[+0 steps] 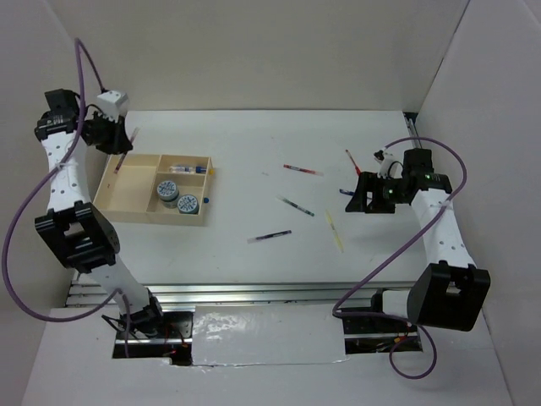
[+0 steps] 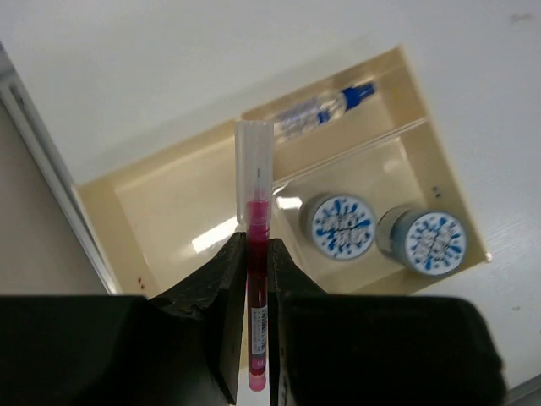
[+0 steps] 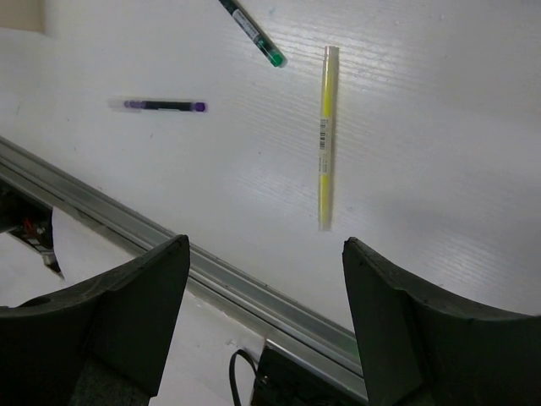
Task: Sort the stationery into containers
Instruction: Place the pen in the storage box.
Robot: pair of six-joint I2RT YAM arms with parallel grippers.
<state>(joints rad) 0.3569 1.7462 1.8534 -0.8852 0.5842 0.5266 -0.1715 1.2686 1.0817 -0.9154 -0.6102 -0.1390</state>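
I need to let go of the red pen with my left gripper in the tan tray's large compartment [image 1: 148, 182] [image 2: 250, 213], next to the divider.
My left gripper [image 2: 258, 245] is shut on a red pen [image 2: 256, 254] with a clear cap. It holds the pen above the large left compartment of the tan tray [image 2: 161, 211], also seen from above [image 1: 127, 188]. Two blue-white round tubs [image 2: 339, 225] [image 2: 425, 240] sit in the tray's right compartment. A clear bottle with a blue cap [image 2: 321, 108] lies in the far one. My right gripper [image 3: 266, 249] stands open over the table. Ahead of it lie a pale yellow pen [image 3: 325, 135], a green-tipped pen [image 3: 254, 34] and a dark pen [image 3: 161, 106].
Two more red pens [image 1: 303, 170] [image 1: 352, 161] lie on the white table at the back right. A metal rail [image 1: 254, 293] runs along the table's near edge. White walls close in the back and both sides, and a purple cable [image 1: 397, 254] loops off each arm.
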